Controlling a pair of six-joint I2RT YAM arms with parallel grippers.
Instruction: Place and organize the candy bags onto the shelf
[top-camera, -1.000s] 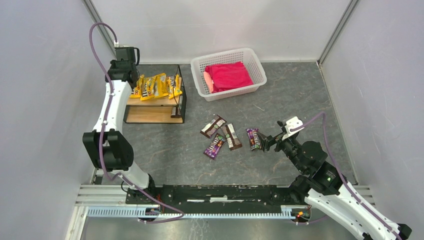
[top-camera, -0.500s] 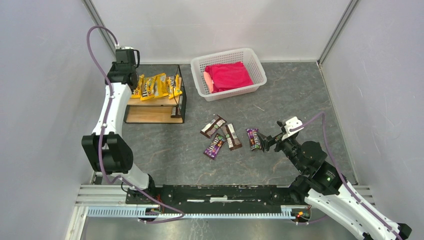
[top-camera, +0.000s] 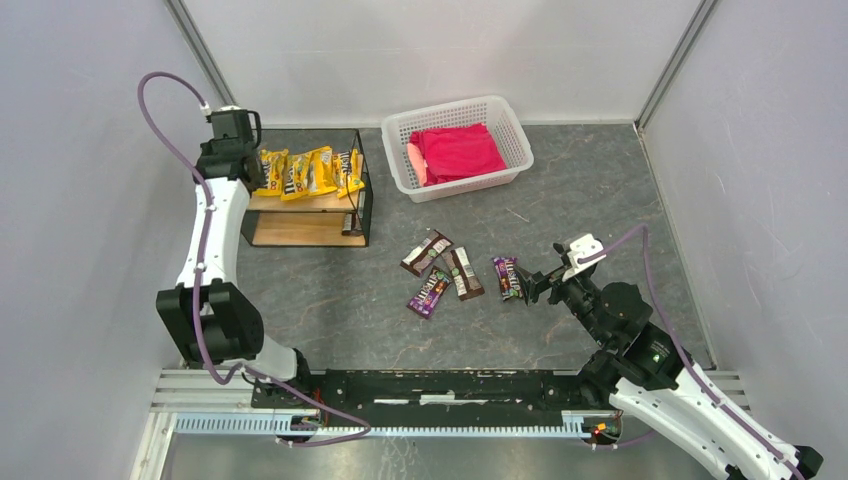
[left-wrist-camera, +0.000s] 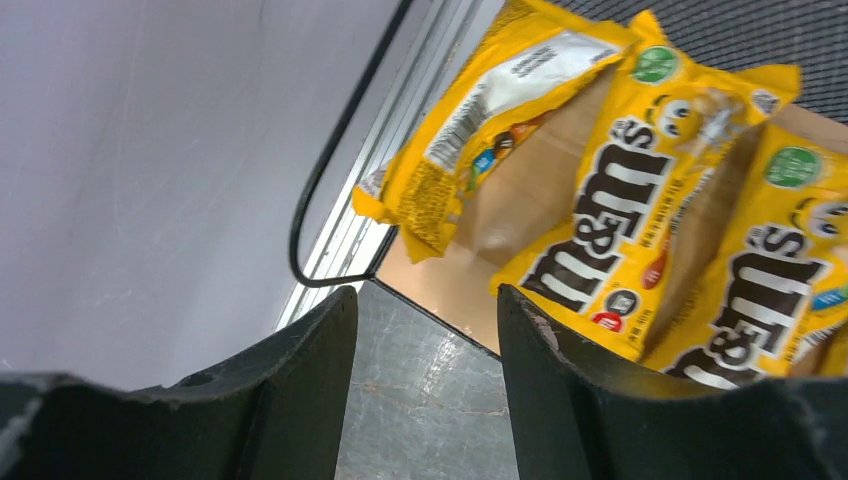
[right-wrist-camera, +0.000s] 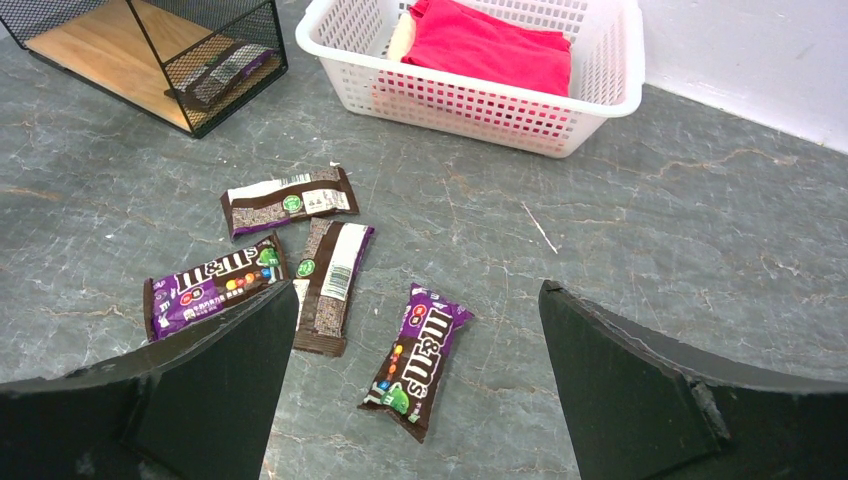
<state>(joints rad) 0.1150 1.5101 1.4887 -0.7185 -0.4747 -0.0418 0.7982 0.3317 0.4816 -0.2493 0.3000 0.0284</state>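
The outermost yellow bag is leaning over the side edge of the shelf, so I should use my left gripper to pinch the bag's lower corner (left-wrist-camera: 430, 246) and pull it toward the next bag.
Several yellow candy bags (top-camera: 310, 172) lie in a row on the top board of the black wire shelf (top-camera: 305, 228); they also show in the left wrist view (left-wrist-camera: 610, 230). My left gripper (top-camera: 232, 160) is open and empty just in front of the leftmost yellow bag, at the shelf's front left corner. A dark packet (right-wrist-camera: 215, 75) lies on the lower board. On the floor lie two brown packets (top-camera: 426, 252) (top-camera: 464, 273) and two purple ones (top-camera: 428, 293) (top-camera: 506, 277). My right gripper (top-camera: 530, 285) is open and empty, just right of the nearest purple packet (right-wrist-camera: 418, 358).
A white perforated basket (top-camera: 510, 125) holding a red cloth (top-camera: 457, 152) stands at the back, right of the shelf. Grey walls close in on the left, right and back. The left arm runs along the left wall.
My left gripper has moved a little to the left, to the leftmost yellow bag at the shelf's left end. The right arm and the floor packets have not moved.
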